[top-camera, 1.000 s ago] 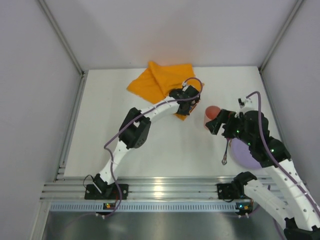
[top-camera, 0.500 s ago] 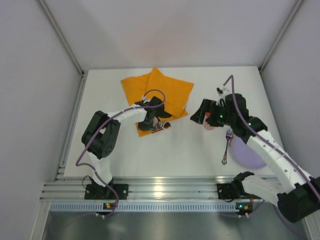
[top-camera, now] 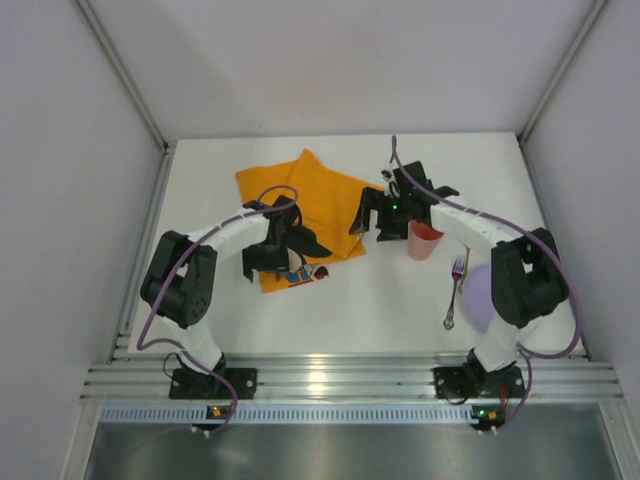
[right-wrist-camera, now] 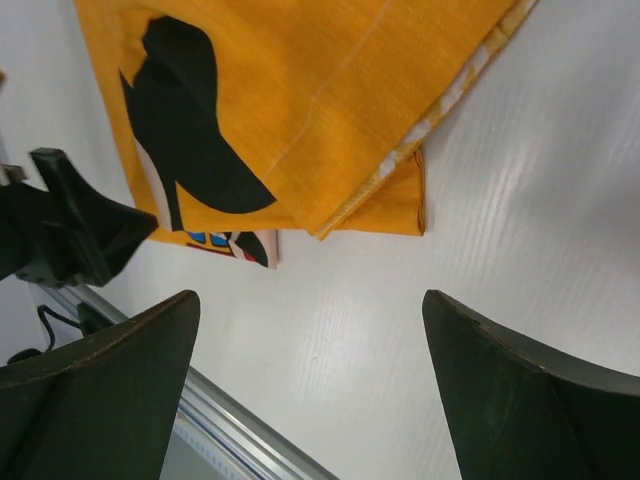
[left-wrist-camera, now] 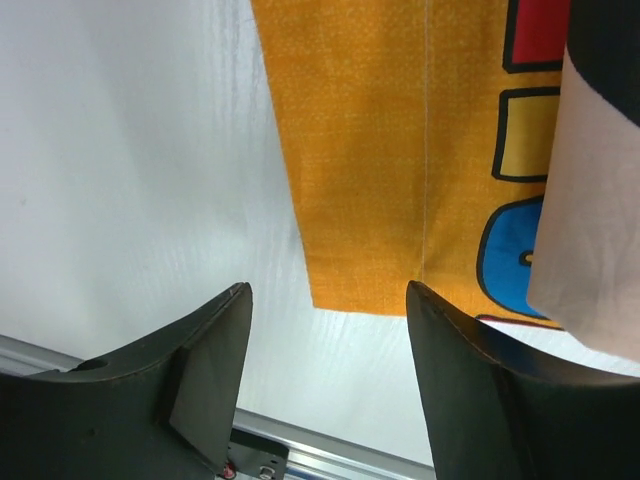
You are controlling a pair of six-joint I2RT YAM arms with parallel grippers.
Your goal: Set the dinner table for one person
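The orange placemat is folded over on itself, so next my left gripper pinches its side edge [left-wrist-camera: 302, 190] behind its near corner before both grippers pull it flat.
The dinner table [top-camera: 380, 300] is a white tabletop. An orange placemat [top-camera: 310, 200] with a cartoon print lies on it at the back centre, partly folded over itself. My left gripper [top-camera: 270, 272] hovers open above the placemat's near left corner [left-wrist-camera: 380, 200], and nothing is between its fingers [left-wrist-camera: 210, 360]. My right gripper [top-camera: 372, 222] stands wide open just off the placemat's right edge [right-wrist-camera: 380, 200], over bare table. A red cup [top-camera: 425, 241] stands upright just right of that gripper. A fork [top-camera: 455, 290] and a purple plate [top-camera: 482, 295] lie at the right.
The right arm's elbow [top-camera: 525, 275] covers part of the plate. Grey walls close off the table at the left, back and right. A metal rail [top-camera: 320, 380] with both arm bases runs along the near edge.
My left gripper dragged the placemat's corner toward the near left, then opened and let it go. My right arm swung left from the cup to the placemat's right edge.
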